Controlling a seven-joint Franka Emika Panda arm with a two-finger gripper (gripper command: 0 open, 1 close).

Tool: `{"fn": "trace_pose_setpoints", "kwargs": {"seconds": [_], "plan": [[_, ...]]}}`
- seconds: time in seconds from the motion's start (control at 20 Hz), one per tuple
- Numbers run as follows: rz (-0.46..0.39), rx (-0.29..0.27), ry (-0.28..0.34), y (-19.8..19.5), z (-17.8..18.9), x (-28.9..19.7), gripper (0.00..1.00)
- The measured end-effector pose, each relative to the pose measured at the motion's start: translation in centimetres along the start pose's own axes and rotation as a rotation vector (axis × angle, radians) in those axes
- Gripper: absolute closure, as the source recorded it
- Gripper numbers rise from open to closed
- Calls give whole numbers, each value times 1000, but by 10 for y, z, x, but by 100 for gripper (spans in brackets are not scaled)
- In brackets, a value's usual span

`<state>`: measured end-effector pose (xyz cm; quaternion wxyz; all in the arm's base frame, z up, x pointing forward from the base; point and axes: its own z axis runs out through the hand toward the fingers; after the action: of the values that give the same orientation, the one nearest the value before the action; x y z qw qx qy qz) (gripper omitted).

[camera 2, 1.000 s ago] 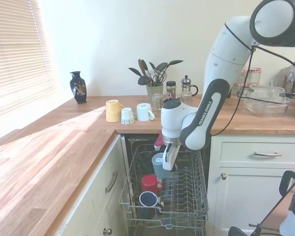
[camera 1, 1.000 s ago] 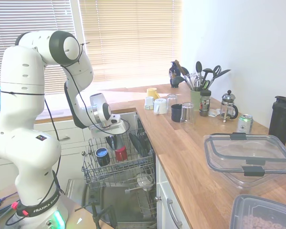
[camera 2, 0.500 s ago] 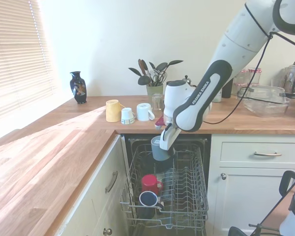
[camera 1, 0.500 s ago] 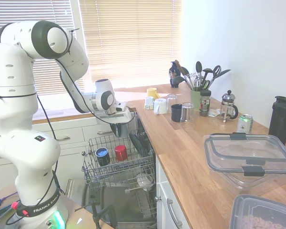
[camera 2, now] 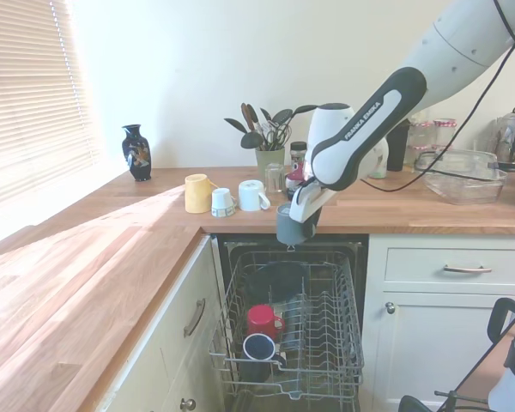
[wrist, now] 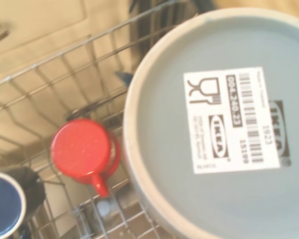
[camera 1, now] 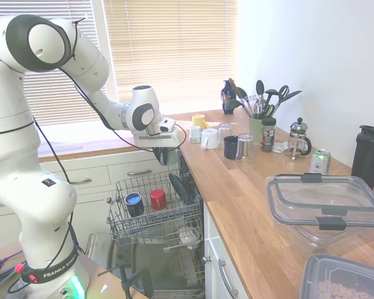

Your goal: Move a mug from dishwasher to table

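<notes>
Next, my gripper lets go of the grey mug on the wooden table's front edge (camera 2: 292, 216), next to the row of white cups.
The grey mug (camera 2: 289, 229) hangs upside down in the air above the dishwasher's pulled-out wire rack (camera 2: 330, 343), at about the height of the wooden table edge (camera 2: 240, 225). My gripper (camera 2: 301, 209) is shut on its side. In the first exterior view, the gripper (camera 1: 164, 148) and the mug (camera 1: 164, 157) are just left of the table corner (camera 1: 193, 156). The wrist view is filled by the mug's grey base (wrist: 179, 164), which carries a white barcode label, with the rack (wrist: 50, 79) below.
A red mug (camera 2: 262, 319) and a dark mug with a blue base (camera 2: 258, 348) stand in the rack. A yellow mug (camera 2: 197, 192), pale cups (camera 2: 253, 196), a vase (camera 2: 137, 152) and a pot of kitchen utensils are on the table. Plastic containers (camera 1: 324, 205) lie further along it.
The gripper has lifted the grey mug out of the rack, from among the other mugs up to table height, and carried it toward the table edge.
</notes>
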<state>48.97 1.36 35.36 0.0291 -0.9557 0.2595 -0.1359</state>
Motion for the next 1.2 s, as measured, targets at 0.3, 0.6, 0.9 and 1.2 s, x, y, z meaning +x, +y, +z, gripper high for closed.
{"fn": "trace_pose_setpoints", "kwargs": {"seconds": [0.3,0.6,0.9,1.2], "plan": [[80,20,-1,22,-6,24,100],[126,6,-14,26,4,50,100],[163,-19,-37,27,24,82,100],[193,-37,-54,24,33,112,100]]}}
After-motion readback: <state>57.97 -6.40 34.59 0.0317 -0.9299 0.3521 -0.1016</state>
